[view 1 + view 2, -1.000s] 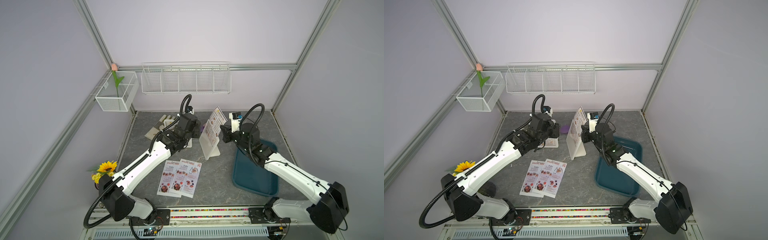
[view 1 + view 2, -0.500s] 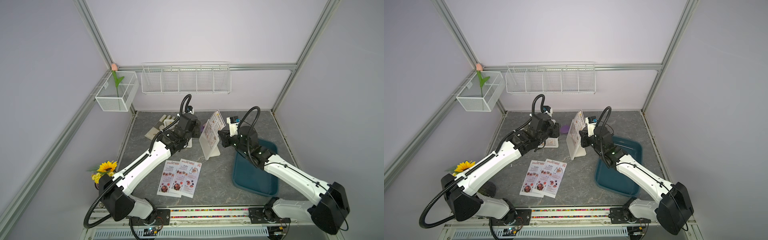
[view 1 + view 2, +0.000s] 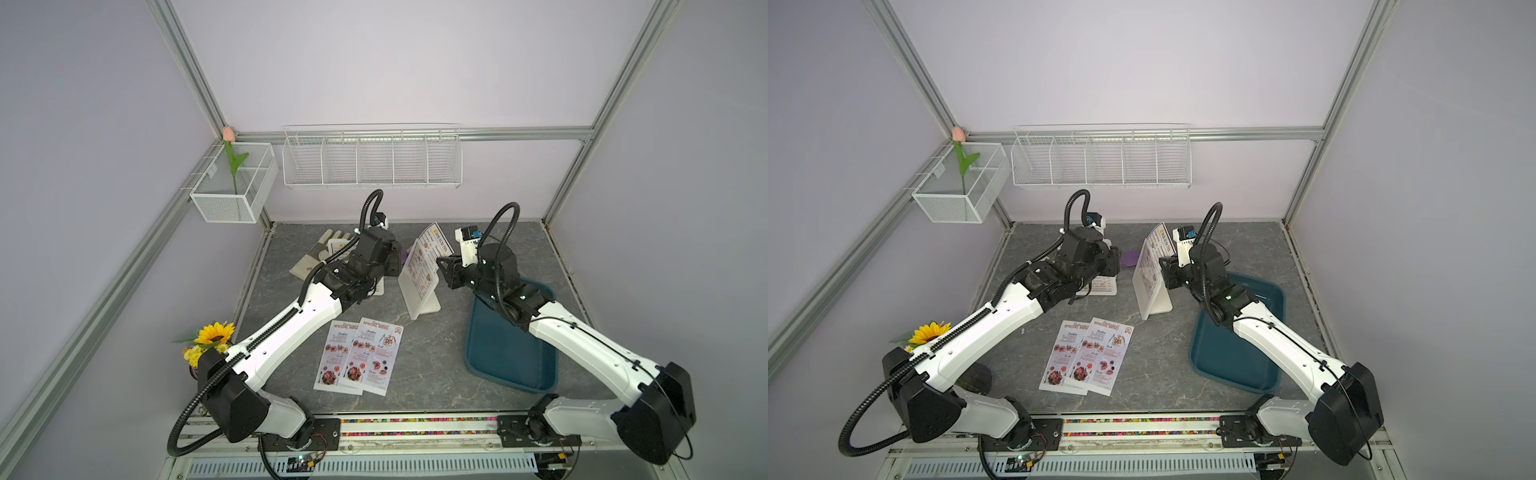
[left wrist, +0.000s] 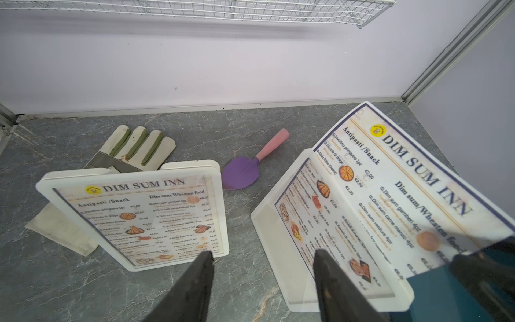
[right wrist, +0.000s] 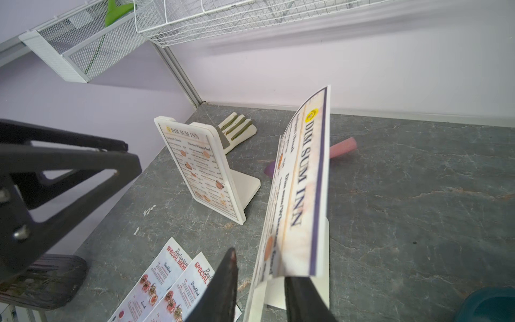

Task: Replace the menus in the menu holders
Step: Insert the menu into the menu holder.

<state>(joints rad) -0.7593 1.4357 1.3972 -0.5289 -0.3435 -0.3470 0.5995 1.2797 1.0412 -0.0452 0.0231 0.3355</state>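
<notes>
The "DIM SUM INN" menu is bent over, half out of the white menu holder. My right gripper needs to grab its near edge closer to the slot (image 4: 421,264) and work it down.
Two white menu holders stand at the back of the table. The left one (image 4: 44,184) holds a "DIM SUM INN" menu (image 4: 145,220) fully in. A second "DIM SUM INN" menu (image 4: 404,189) sticks half out of the top of the other holder (image 3: 424,305), curling. My right gripper (image 5: 260,267) is at this sheet's free edge, open, and the paper lies against one finger (image 5: 301,295). My left gripper (image 4: 264,253) hangs open above the table between the two holders, with nothing in it. Two "SPECIAL MENU" sheets (image 3: 361,357) lie flat near the front.
A dark teal tray (image 3: 511,357) lies under my right arm. A pale glove (image 4: 133,147) and a purple trowel with a pink handle (image 4: 242,175) lie behind the holders. Wire baskets (image 3: 370,158) hang on the back wall. A sunflower (image 3: 214,332) stands front left.
My right gripper's jaws have parted around the half-drawn sheet, and its arm has shifted a little. The left arm has not moved.
</notes>
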